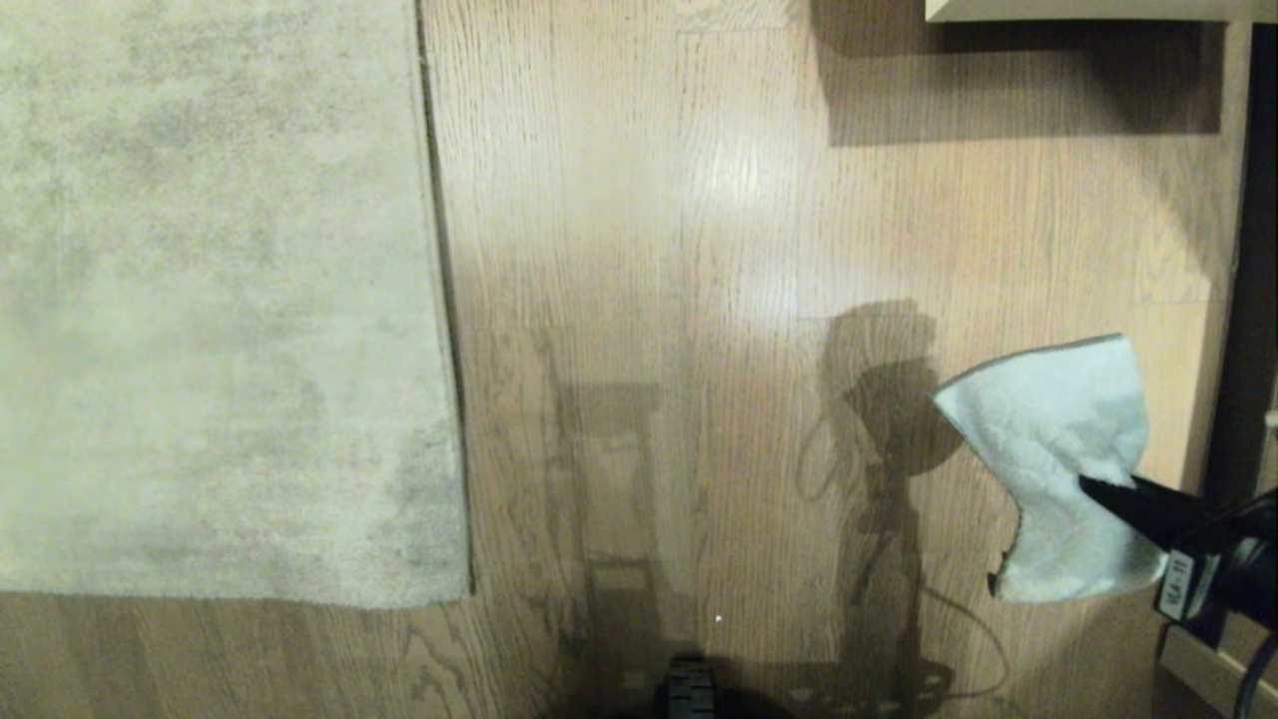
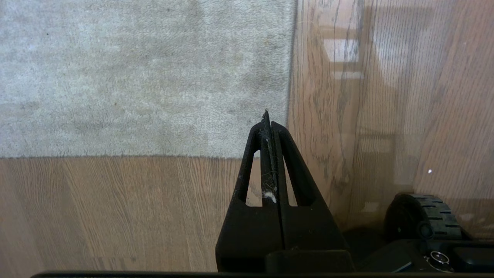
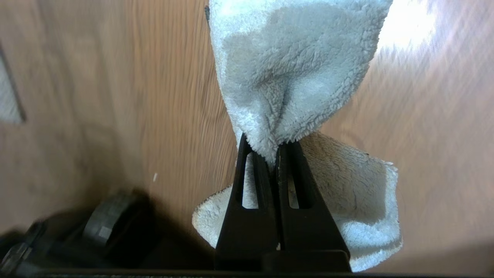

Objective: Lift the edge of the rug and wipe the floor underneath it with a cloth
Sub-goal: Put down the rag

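Note:
My right gripper needs to let go of the cloth on the wood floor (image 1: 979,360) between the rug and dark upright piece, closer to the dark upright piece.
The beige-grey rug (image 1: 200,300) lies flat on the left, its straight rug edge (image 1: 444,330) and near corner (image 1: 464,594) resting on the wood floor (image 1: 679,300). My right gripper (image 1: 1088,484) is at the lower right, above the floor, shut on the pale mint-blue cloth (image 1: 1058,469), which hangs in folds around the fingers. In the right wrist view the cloth (image 3: 293,73) is pinched at the gripper (image 3: 274,148). My left gripper (image 2: 267,119) is shut and empty, above the rug corner (image 2: 270,146).
A pale furniture edge (image 1: 1088,10) casts a shadow at the top right. A dark upright strip (image 1: 1248,300) runs down the right side. My base wheel (image 2: 424,220) sits on the floor near the rug corner.

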### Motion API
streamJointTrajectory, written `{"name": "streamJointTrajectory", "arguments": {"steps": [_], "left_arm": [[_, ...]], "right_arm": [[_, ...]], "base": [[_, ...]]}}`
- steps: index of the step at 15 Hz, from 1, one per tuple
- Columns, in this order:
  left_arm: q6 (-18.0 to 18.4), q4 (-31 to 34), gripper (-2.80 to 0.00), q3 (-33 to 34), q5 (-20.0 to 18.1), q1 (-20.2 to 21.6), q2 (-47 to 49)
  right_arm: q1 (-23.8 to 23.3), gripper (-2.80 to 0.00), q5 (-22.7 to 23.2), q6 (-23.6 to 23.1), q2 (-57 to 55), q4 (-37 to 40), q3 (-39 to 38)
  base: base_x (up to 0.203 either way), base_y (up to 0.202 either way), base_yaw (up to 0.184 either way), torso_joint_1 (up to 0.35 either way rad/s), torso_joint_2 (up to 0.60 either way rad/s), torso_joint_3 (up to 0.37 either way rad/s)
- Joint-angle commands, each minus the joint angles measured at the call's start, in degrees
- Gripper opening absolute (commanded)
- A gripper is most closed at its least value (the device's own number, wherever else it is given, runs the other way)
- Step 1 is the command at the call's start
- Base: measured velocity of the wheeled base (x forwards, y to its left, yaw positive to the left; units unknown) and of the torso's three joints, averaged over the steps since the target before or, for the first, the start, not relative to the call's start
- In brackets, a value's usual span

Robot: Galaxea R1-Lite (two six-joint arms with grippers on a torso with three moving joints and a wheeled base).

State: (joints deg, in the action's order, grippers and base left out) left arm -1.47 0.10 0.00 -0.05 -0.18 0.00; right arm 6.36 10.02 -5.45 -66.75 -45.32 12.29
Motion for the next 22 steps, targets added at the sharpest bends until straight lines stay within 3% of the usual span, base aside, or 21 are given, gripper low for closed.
{"name": "streamJointTrajectory", "arguments": {"steps": [1, 3, 7, 11, 15, 16, 22], "left_arm": [[-0.02, -0.01, -2.80, 0.00, -0.04, 0.01, 0.00], [-0.02, -0.01, -2.80, 0.00, -0.04, 0.01, 0.00], [-0.02, -0.01, -2.80, 0.00, 0.05, 0.01, 0.00], [-0.02, -0.01, -2.80, 0.00, 0.02, 0.01, 0.00], [-0.02, -0.01, -2.80, 0.00, -0.04, 0.01, 0.00], [-0.02, -0.01, -2.80, 0.00, 0.01, 0.01, 0.00], [-0.02, -0.01, -2.80, 0.00, -0.04, 0.01, 0.00]], "right_arm": [[0.05, -2.80, 0.29, 0.07, -12.87, -12.32, -0.12], [0.02, -2.80, 0.42, 0.15, -16.21, -16.25, 2.06], [-0.37, -2.80, 0.44, 0.41, -20.50, -17.11, 7.83], [-5.55, -2.80, 0.44, -1.47, -23.05, -17.39, 11.08], [-6.10, -2.80, 0.53, -1.67, -23.93, -17.44, 11.85], [-6.15, 0.00, 0.53, -1.67, -24.36, -17.53, 12.28], [-6.80, 0.00, 0.61, -1.45, -25.62, -17.61, 12.69]], "base": [[0.000, 0.000, 0.000, 0.000, 0.00, 0.000], [0.000, 0.000, 0.000, 0.000, 0.00, 0.000], [0.000, 0.000, 0.000, 0.000, 0.00, 0.000], [0.000, 0.000, 0.000, 0.000, 0.00, 0.000], [0.000, 0.000, 0.000, 0.000, 0.00, 0.000], [0.000, 0.000, 0.000, 0.000, 0.00, 0.000], [0.000, 0.000, 0.000, 0.000, 0.00, 0.000]]}}
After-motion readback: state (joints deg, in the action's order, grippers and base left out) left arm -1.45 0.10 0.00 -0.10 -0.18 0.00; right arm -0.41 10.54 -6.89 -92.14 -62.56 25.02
